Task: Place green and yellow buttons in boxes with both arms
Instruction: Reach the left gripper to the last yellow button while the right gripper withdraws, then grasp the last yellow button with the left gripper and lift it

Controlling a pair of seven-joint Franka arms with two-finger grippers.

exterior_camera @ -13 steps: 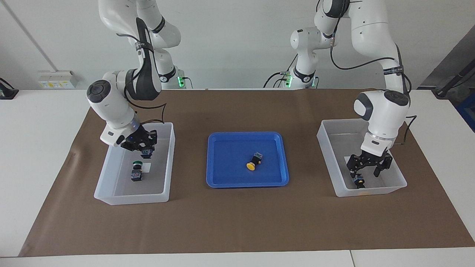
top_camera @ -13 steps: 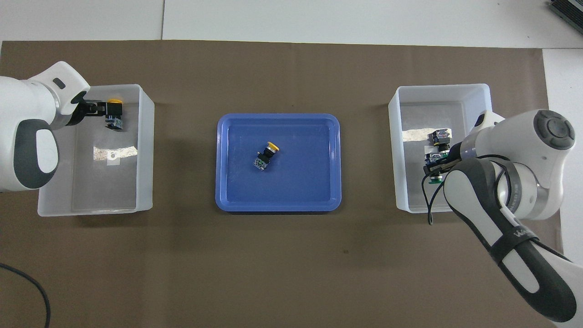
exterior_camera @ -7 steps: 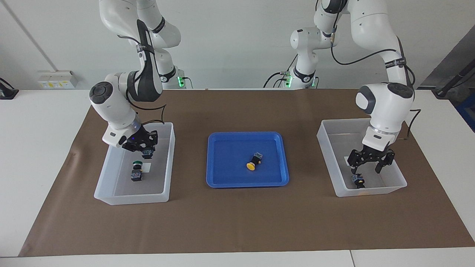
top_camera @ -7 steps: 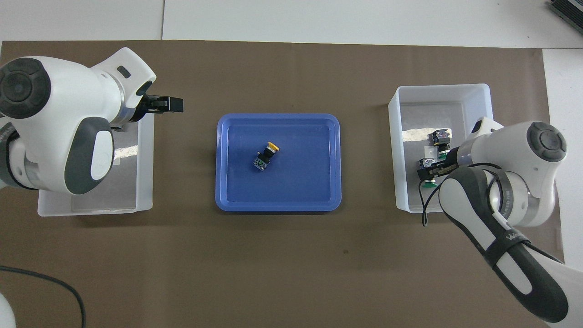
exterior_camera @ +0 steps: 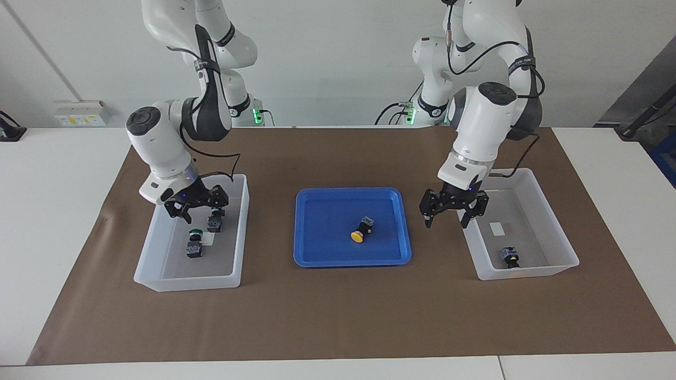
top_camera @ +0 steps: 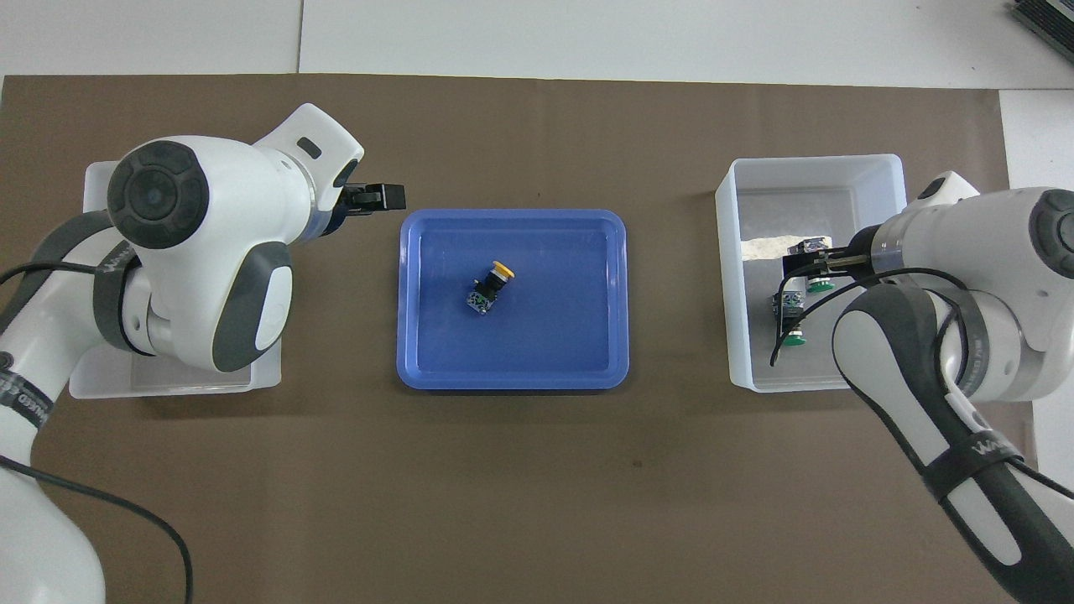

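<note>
I move my left gripper to the blue tray next, where it is to close on the black middle (top_camera: 490, 285) of the yellow button that lies there.
Two green buttons lie in the box (exterior_camera: 185, 282) at the right arm's end: one (exterior_camera: 194, 245) near the label, the other (exterior_camera: 214, 222) just under my right gripper (exterior_camera: 197, 208), which hangs open and holds nothing. In the overhead view the same box (top_camera: 810, 172) shows both buttons (top_camera: 811, 248) (top_camera: 787, 309) beneath that gripper (top_camera: 804, 267). One yellow button (exterior_camera: 510, 257) lies in the other box (exterior_camera: 528, 272). Another yellow button (exterior_camera: 362, 230) (top_camera: 491, 287) rests in the blue tray (exterior_camera: 317, 258). My left gripper (exterior_camera: 447, 218) (top_camera: 376, 197) is open and empty over the mat, between the tray and its box.
The blue tray (top_camera: 419, 369) sits mid-table on a brown mat (exterior_camera: 338, 316). In the overhead view the left arm covers most of its box (top_camera: 96, 176). White table edges border the mat.
The right gripper opened and released a green button, which now lies in its box. The left gripper rose out of its box and swung toward the blue tray.
</note>
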